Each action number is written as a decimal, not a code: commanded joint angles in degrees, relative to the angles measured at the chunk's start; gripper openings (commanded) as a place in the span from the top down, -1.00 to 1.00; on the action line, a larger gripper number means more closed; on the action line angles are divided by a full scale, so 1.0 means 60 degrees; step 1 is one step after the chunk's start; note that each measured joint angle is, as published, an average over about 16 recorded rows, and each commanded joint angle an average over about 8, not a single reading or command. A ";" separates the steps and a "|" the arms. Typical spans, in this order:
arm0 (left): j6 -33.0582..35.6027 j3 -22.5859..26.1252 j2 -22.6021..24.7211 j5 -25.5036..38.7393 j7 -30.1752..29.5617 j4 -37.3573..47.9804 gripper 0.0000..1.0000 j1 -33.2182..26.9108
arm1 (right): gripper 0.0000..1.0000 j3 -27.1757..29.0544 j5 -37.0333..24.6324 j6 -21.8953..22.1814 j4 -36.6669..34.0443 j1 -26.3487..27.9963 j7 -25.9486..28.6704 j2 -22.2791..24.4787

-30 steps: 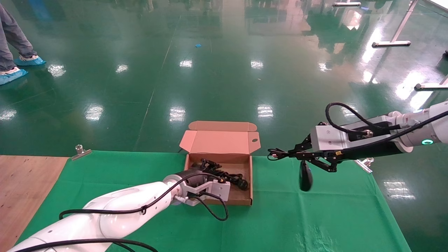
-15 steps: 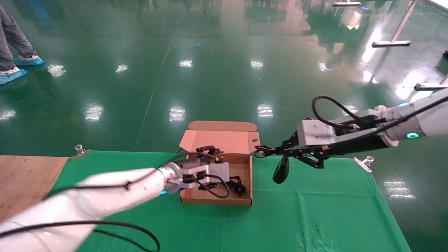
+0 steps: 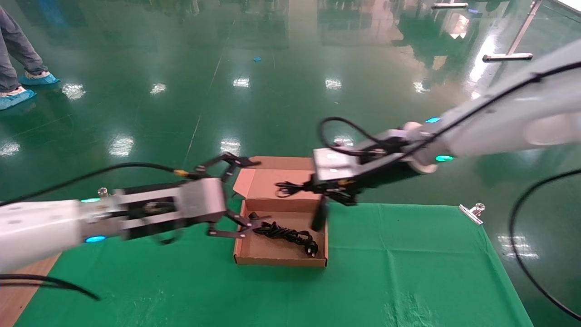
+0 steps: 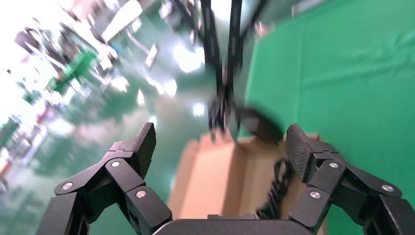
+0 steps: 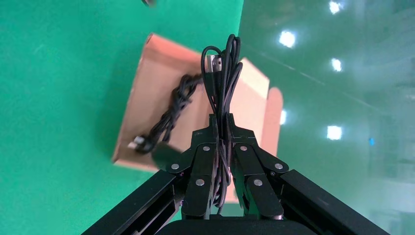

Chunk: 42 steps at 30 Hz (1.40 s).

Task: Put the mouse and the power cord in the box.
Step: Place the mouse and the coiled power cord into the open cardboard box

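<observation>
Next, my right gripper releases the mouse's coiled cable, now held over the box's far side, in the box (image 3: 278, 248) (image 5: 149, 101), between the power cord and the near side of the box.
The brown cardboard box (image 3: 281, 261) lies open on the green cloth, its lid (image 3: 272, 181) tipped back. Inside it is the power cord (image 3: 286, 234), a wavy black bundle with its plug at the front right. My right gripper (image 3: 313, 187) hovers over the box's far right side, shut on the mouse's coiled cable (image 5: 222, 73). The black mouse (image 3: 319, 218) dangles below it, just above the right wall. My left gripper (image 3: 243, 195) hangs open and empty at the box's left side. The left wrist view shows the box (image 4: 215, 181), cord (image 4: 276, 191) and mouse (image 4: 259, 125).
Green cloth (image 3: 408, 272) covers the table, held by a metal clip (image 3: 471, 213) at the far right edge. Bare wood (image 3: 22, 290) shows at the near left. A person's feet in blue shoe covers (image 3: 18, 91) stand on the shiny floor far left.
My left gripper has drawn back out of the box, up and to the left, with the power cord left lying inside. The right arm has swung left, bringing the hanging mouse over the box.
</observation>
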 commanded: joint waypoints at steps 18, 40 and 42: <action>0.3838 -0.1395 -0.1814 -0.2446 0.1632 0.2548 -1.00 0.0623 | 1.00 -0.2726 0.1129 0.3322 0.1307 -0.1198 0.1154 -0.0722; 0.4499 -0.1156 -0.1095 -0.2129 0.2202 0.4375 -1.00 0.0333 | 1.00 -0.5034 0.2719 0.6127 0.1110 -0.2309 0.1017 -0.0715; 0.4558 -0.1146 -0.1067 -0.2113 0.2238 0.4478 -1.00 0.0292 | 1.00 -0.5217 0.2869 0.6230 0.1226 -0.2377 0.1032 -0.0718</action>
